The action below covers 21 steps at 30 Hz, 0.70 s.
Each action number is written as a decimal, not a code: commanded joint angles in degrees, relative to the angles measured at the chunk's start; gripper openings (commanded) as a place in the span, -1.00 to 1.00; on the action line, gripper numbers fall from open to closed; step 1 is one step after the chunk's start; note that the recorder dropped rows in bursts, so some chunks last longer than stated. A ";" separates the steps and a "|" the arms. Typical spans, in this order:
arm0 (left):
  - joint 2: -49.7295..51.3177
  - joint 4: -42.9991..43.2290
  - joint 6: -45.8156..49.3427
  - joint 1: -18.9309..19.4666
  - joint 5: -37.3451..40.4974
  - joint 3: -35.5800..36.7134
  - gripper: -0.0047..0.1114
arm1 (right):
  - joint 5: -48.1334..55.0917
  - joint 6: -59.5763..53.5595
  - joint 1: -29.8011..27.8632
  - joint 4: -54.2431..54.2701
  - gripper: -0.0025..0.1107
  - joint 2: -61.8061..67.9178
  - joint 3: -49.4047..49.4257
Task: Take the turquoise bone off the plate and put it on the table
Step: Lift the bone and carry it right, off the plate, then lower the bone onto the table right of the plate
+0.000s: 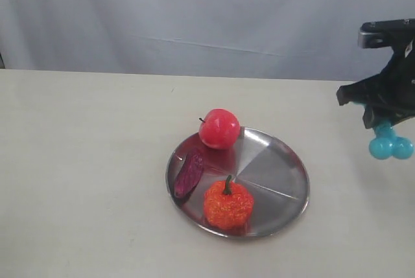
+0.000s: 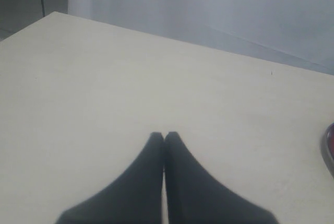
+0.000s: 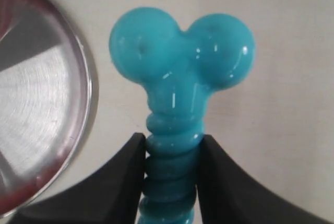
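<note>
The robot's right gripper will put the turquoise bone down on the bare table (image 1: 338,181) (image 3: 143,97) close beside the rim of the silver plate.
The turquoise bone (image 1: 390,145) is held level in the air at the far right, off to the right of the silver plate (image 1: 279,174). My right gripper (image 1: 384,122) is shut on its ribbed shaft, one knobbed end pointing to the front. In the right wrist view the bone (image 3: 180,62) fills the middle, held between the black fingers (image 3: 117,177) over the beige table (image 3: 282,130), with the plate's rim (image 3: 78,130) beside it. My left gripper (image 2: 164,136) is shut on nothing above bare table (image 2: 104,78); it does not show in the exterior view.
On the plate lie a red apple (image 1: 218,128), a dark purple vegetable (image 1: 189,174) and an orange pumpkin (image 1: 228,204). A grey curtain (image 1: 194,12) hangs behind the table. The table's far edge (image 2: 182,40) runs across the left wrist view.
</note>
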 commanded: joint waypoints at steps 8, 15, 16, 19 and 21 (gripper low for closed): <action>-0.07 -0.24 -0.10 -0.28 -0.29 0.15 -0.92 | -6.17 -0.63 -0.36 5.27 -0.96 10.32 3.70; -0.07 -0.24 -0.10 -0.28 -0.29 0.15 -0.92 | -10.76 -0.50 -0.36 6.86 -0.96 16.65 3.70; -0.07 -0.24 -0.10 -0.28 -0.29 0.15 -0.92 | -11.55 -0.50 -0.36 6.86 -0.96 16.99 3.70; -0.07 -0.24 -0.10 -0.28 -0.29 0.15 -0.92 | -13.55 -2.34 -0.36 6.86 -0.96 18.17 3.70; -0.07 -0.24 -0.10 -0.28 -0.29 0.15 -0.92 | -13.86 -2.83 -0.36 6.86 -0.96 19.18 3.70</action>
